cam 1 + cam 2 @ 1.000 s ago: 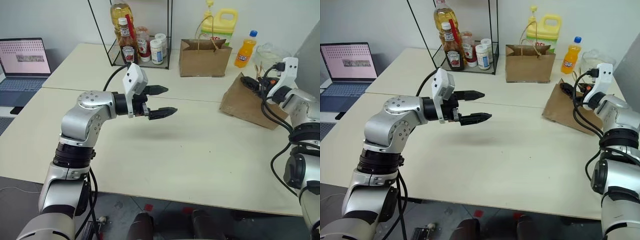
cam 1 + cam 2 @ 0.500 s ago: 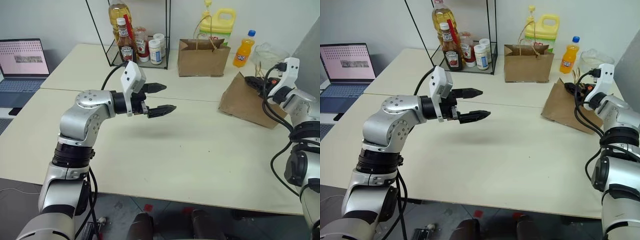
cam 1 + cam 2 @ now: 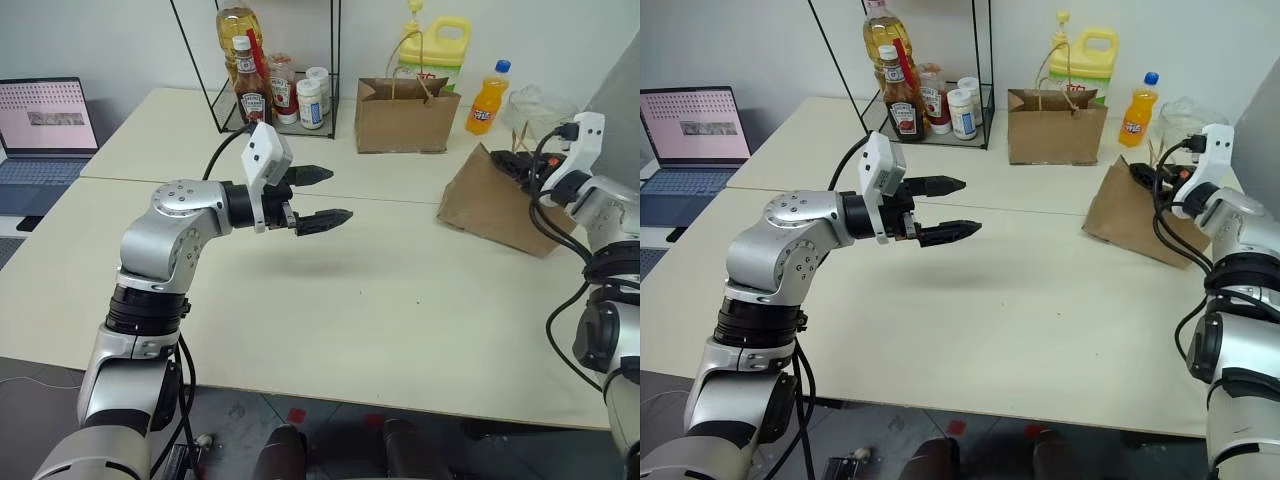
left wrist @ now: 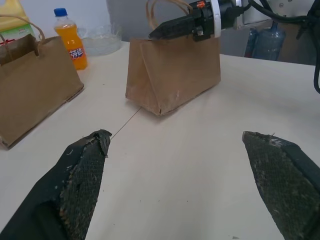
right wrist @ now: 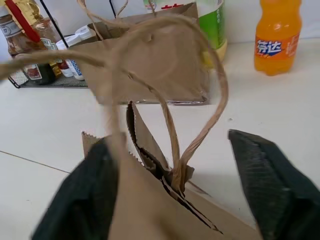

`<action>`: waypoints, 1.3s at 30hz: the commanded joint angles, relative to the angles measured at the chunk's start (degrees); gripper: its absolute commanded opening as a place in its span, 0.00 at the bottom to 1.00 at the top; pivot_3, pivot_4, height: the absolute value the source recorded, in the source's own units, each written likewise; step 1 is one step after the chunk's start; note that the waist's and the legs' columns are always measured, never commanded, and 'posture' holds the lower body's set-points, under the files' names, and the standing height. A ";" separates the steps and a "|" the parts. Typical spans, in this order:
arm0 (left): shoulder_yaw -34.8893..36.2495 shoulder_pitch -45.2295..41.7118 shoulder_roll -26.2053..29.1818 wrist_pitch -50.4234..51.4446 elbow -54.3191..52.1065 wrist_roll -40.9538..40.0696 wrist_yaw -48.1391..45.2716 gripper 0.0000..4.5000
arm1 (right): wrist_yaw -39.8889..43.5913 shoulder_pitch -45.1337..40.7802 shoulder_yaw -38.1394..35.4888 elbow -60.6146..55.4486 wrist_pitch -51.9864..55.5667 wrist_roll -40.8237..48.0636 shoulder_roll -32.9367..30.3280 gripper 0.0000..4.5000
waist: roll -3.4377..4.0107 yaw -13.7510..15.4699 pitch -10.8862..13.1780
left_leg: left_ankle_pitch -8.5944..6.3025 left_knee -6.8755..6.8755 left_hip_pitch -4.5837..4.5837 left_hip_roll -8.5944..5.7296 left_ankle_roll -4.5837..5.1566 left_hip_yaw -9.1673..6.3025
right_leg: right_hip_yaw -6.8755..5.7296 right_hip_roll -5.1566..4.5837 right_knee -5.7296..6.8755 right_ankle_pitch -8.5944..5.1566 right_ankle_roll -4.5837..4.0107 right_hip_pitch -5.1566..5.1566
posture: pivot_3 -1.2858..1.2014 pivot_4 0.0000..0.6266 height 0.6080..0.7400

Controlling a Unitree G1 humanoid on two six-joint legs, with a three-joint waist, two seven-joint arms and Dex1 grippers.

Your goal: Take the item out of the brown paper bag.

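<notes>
Next, I grip the bag's rim at the handle's base (image 5: 178,181) with my right gripper and bring the brown paper bag closer, since it stands far from my left gripper.
The brown paper bag (image 3: 492,206), creased and leaning, stands at the right side of the table. Its twisted cord handles (image 5: 216,95) loop up from the wrinkled rim. My right gripper (image 5: 170,142) is at the bag's mouth, open, one finger on each side of the rim and a handle loop. It is also visible above the bag (image 4: 170,75) in the left wrist view. The item is hidden; the bag's inside shows only a dark slit. My left gripper (image 3: 338,195) hangs open over the middle of the table, pointing toward the bag, holding nothing.
A smaller neat brown bag (image 3: 405,100) stands at the back, with a yellow jug (image 3: 440,45) behind it and an orange soda bottle (image 3: 488,98) to its right. A wire rack (image 3: 270,80) holds ketchup and jars. A laptop (image 3: 45,125) sits far left.
The whole picture has shifted slightly. The left arm and the bag stand where they were; the right arm has moved slightly to the right.
</notes>
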 commanded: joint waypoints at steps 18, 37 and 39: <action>1.13 -1.05 -0.62 -0.73 -1.44 -0.50 0.47 1.00 | 13.49 -8.54 4.38 6.48 4.89 -2.00 -4.53 0.99 | 0.02 -0.15 0.01 | 0.00 0.12 0.00 0.00 0.01 0.02 | 0.01 0.00 0.03 0.00 0.00 0.02 | 0.52 0.24 1.00; 1.51 -0.37 -0.23 -1.25 -1.70 -0.22 0.61 1.00 | 13.12 -11.66 3.61 11.69 2.60 -2.08 -3.60 0.01 | 0.02 -0.17 0.01 | 0.00 0.39 -0.04 0.00 0.01 0.03 | 0.01 0.00 0.11 0.01 0.01 0.05 | 0.52 0.24 1.00; 1.51 -0.51 -0.31 -1.45 -1.43 -0.12 0.65 1.00 | 13.30 -11.82 3.64 11.67 2.47 -2.11 -3.63 0.01 | 0.02 -0.17 0.02 | 0.00 0.43 -0.05 0.00 0.01 0.03 | 0.01 0.00 0.12 0.01 0.01 0.06 | 0.52 0.24 1.00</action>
